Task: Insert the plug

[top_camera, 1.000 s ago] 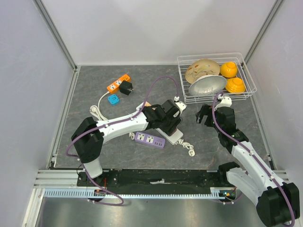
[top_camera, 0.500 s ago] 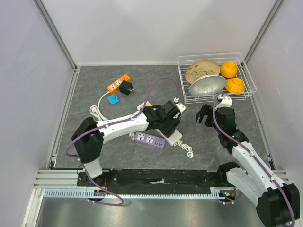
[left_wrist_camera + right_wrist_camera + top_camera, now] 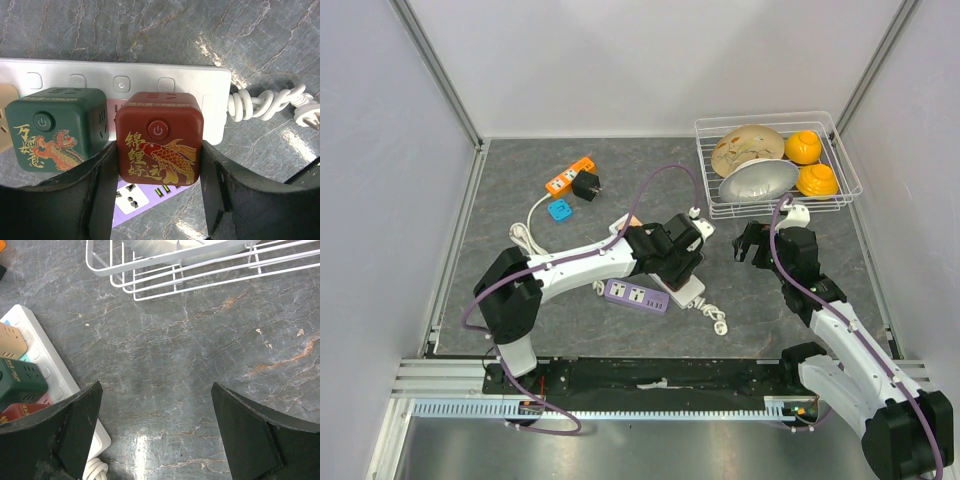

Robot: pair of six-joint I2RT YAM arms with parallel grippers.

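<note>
The red cube, in its white strip point(image 3: 709, 261) point(image 3: 178, 22), will be released by my left gripper between the coiled cord and the wire basket.
A dark red cube plug point(image 3: 159, 137) with a gold fish stands against the white power strip point(image 3: 200, 82), right beside a green cube plug point(image 3: 55, 127). My left gripper point(image 3: 159, 152) is shut on the red cube, one finger pressed to each side. From the top view the left gripper point(image 3: 682, 250) covers that strip point(image 3: 692, 292) mid-table. My right gripper point(image 3: 748, 243) hovers to the right, open, with only bare tabletop between its fingers point(image 3: 75, 425). The strip's end point(image 3: 45, 370) shows at the left of the right wrist view.
A purple power strip point(image 3: 635, 295) lies just in front of the white one. An orange strip point(image 3: 570, 175), a black adapter point(image 3: 586, 186) and a blue adapter point(image 3: 559, 210) sit at the back left. A white wire basket point(image 3: 840, 150) with bowls stands at the back right.
The left arm has shifted only a touch, still gripping the red cube. The right arm has not moved.
</note>
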